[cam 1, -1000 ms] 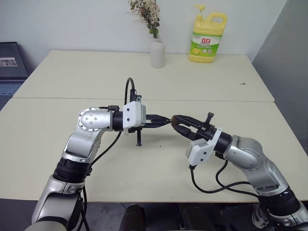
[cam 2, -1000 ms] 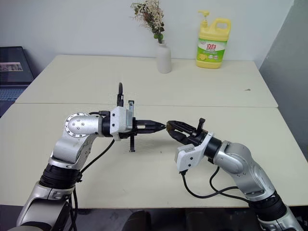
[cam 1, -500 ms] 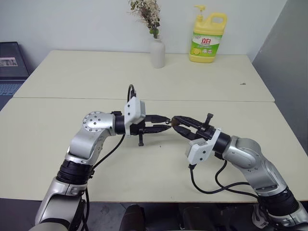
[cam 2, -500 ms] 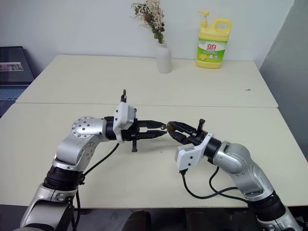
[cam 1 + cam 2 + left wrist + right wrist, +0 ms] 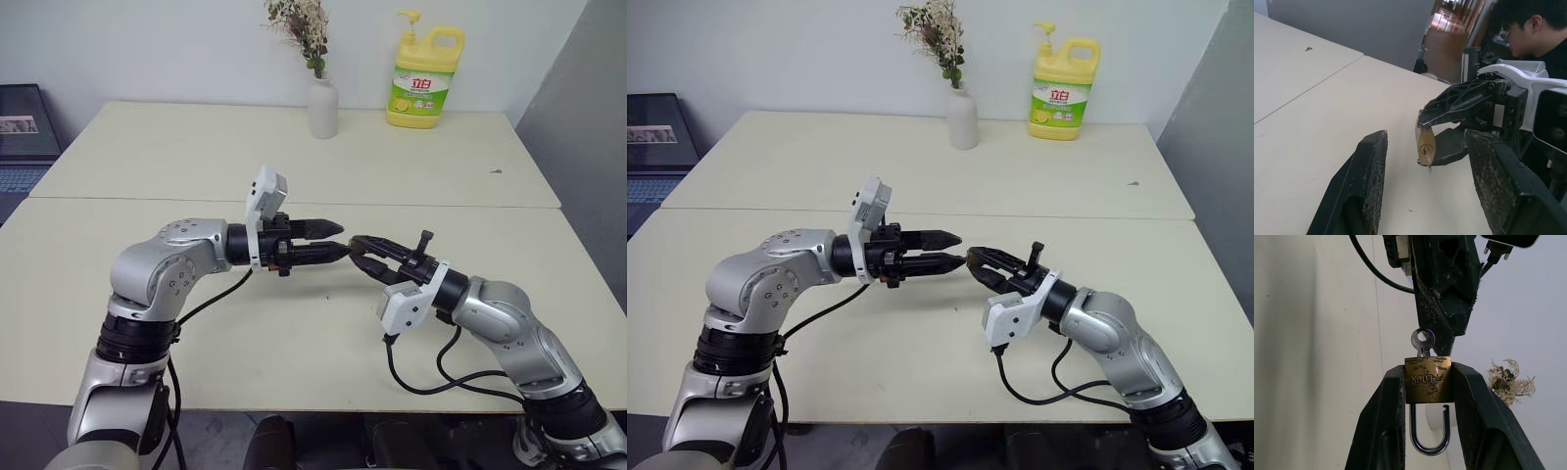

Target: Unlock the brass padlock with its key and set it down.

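Observation:
The shackle of the padlock points back into my right gripper, so next my left gripper takes the padlock's body [image 5: 1425, 140] to free my right gripper to swing the shackle.
The brass padlock [image 5: 1428, 379] hangs above the table, clamped by its body in my right gripper [image 5: 361, 247]. Its silver shackle [image 5: 1427, 438] has one leg free of the body. The key [image 5: 1422, 341] sticks out of the keyhole, pointing toward my left gripper [image 5: 335, 240]. That gripper is open and level, its fingers [image 5: 1369, 166] standing either side of the key without touching it. The left wrist view shows the padlock [image 5: 1426, 143] from the keyhole side, with the key [image 5: 1428, 164] in it.
A white vase [image 5: 321, 106] with dried flowers and a yellow detergent bottle [image 5: 423, 76] stand at the table's far edge. A dark laptop [image 5: 22, 122] sits beyond the left side. A person [image 5: 1528, 29] appears behind the arms. The cream table [image 5: 294, 323] lies below both grippers.
My left gripper was shut at the key and has opened, letting it go. Its wrist has rolled, swinging its camera upward. The right gripper and padlock stayed still.

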You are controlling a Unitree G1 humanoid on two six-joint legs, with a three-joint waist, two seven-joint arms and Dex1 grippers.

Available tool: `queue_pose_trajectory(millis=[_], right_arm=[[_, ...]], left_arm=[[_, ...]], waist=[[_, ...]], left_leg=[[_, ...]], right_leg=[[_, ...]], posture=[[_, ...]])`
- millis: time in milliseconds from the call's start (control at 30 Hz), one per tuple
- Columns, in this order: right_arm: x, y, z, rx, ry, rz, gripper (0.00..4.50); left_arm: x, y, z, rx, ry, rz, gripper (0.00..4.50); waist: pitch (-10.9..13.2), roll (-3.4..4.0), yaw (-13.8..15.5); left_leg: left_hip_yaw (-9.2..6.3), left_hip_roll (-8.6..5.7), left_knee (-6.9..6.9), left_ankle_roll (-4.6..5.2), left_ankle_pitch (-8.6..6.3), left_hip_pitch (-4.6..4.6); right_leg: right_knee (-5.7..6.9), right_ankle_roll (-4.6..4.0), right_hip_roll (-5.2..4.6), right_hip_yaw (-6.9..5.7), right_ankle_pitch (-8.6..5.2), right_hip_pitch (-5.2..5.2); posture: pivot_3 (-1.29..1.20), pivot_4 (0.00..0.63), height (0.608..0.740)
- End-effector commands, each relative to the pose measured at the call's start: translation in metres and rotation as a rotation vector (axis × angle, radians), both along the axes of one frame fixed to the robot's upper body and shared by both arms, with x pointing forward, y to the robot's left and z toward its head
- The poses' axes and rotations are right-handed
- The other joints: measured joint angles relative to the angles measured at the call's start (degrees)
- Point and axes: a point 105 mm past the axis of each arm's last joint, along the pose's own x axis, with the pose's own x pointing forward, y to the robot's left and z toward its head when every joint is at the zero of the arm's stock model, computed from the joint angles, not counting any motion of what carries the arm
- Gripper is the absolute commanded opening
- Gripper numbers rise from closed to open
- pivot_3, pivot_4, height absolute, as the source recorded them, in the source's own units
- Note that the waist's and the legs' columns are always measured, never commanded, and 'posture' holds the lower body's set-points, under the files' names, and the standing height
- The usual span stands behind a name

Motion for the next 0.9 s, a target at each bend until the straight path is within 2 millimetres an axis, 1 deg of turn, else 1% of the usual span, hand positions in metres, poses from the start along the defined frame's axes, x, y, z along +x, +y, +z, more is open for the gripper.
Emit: queue_pose_trajectory(millis=[33, 267, 433, 800, 900], right_arm=[[-0.005, 0.002, 0.011, 0.021, -0.037, 0.019, 0.94], [-0.006, 0.005, 0.012, 0.023, -0.043, 0.028, 0.94], [-0.007, 0.006, 0.013, 0.023, -0.047, 0.036, 0.94], [-0.007, 0.008, 0.012, 0.023, -0.054, 0.047, 0.94], [-0.008, 0.008, 0.013, 0.023, -0.059, 0.05, 0.94]], left_arm=[[-0.004, -0.004, 0.007, 0.027, -0.054, -0.013, 2.63], [0.002, -0.012, 0.002, 0.049, -0.068, 0.01, 2.63], [0.004, -0.015, 0.002, 0.043, -0.065, 0.017, 2.63], [0.004, -0.018, -0.001, 0.038, -0.052, -0.004, 2.63], [0.003, -0.018, -0.003, 0.043, -0.046, -0.014, 2.05]], waist=[[0.0, 0.0, 0.01], [0.0, 0.0, 0.09], [0.0, 0.0, 0.07], [0.0, 0.0, 0.08], [0.0, 0.0, 0.08]], left_leg=[[0.0, 0.0, 0.0, 0.0, 0.0, 0.0], [0.01, 0.0, 0.0, 0.0, 0.0, 0.0], [0.01, 0.0, 0.0, 0.0, 0.0, 0.0], [0.01, -0.01, 0.0, 0.0, 0.0, 0.0], [0.01, -0.01, 0.0, 0.0, 0.0, -0.01]], right_leg=[[0.0, 0.0, 0.0, 0.01, 0.0, 0.0], [0.0, 0.0, 0.0, 0.01, 0.0, 0.0], [0.0, 0.0, 0.0, 0.01, 0.0, 0.0], [0.0, -0.01, 0.0, 0.01, 0.0, 0.0], [0.0, -0.01, 0.0, 0.01, 0.0, 0.0]], posture=[[0.0, 0.15, 0.74], [0.0, 0.15, 0.74], [0.0, 0.15, 0.74], [0.0, 0.15, 0.74], [0.0, 0.15, 0.74]])
